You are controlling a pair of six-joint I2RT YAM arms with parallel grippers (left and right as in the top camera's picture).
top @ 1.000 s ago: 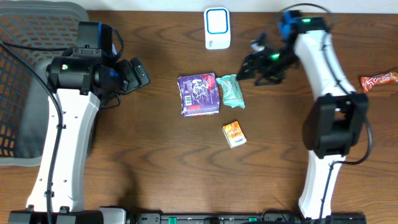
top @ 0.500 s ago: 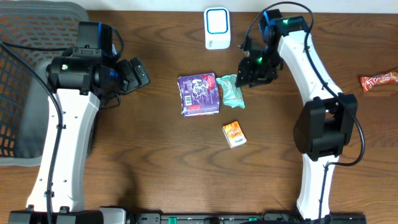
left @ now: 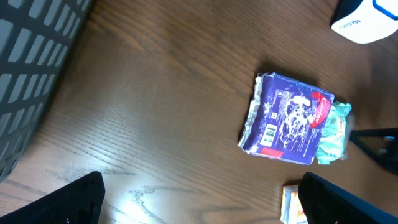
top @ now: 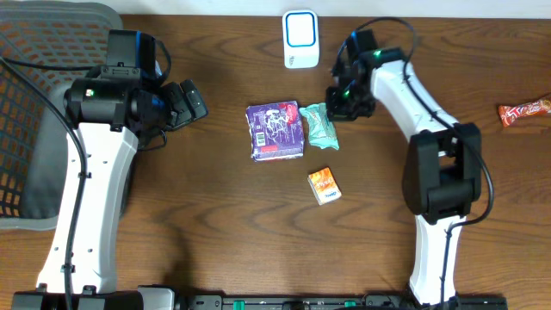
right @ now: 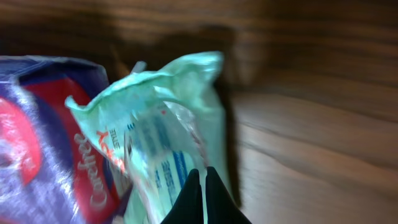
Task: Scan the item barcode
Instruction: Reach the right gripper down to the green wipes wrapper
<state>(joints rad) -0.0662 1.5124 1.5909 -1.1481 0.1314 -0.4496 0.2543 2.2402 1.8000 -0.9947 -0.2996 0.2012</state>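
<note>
The green packet touches the purple one under my closed right gripper; next I nudge them apart, then open and pinch the green packet's free side (top: 334, 138).
A green packet (top: 321, 126) lies on the wood table beside a purple packet (top: 275, 130) whose barcode faces up. My right gripper (top: 334, 105) is at the green packet's upper right edge. In the right wrist view its fingers (right: 203, 174) are pressed together over the green packet (right: 161, 137), with nothing held between the tips. The white and blue scanner (top: 300, 38) stands at the table's far edge. My left gripper (top: 191, 102) is open over bare wood at the left; in its own view (left: 205, 198) nothing is between the fingers.
A small orange box (top: 324, 185) lies in front of the packets. A red candy bar (top: 525, 112) rests at the far right edge. A dark mesh basket (top: 34, 86) sits at the far left, behind my left arm.
My right arm swung left to the green packet and its closed jaws came over the packet's edge. The left arm and the other items have not moved.
</note>
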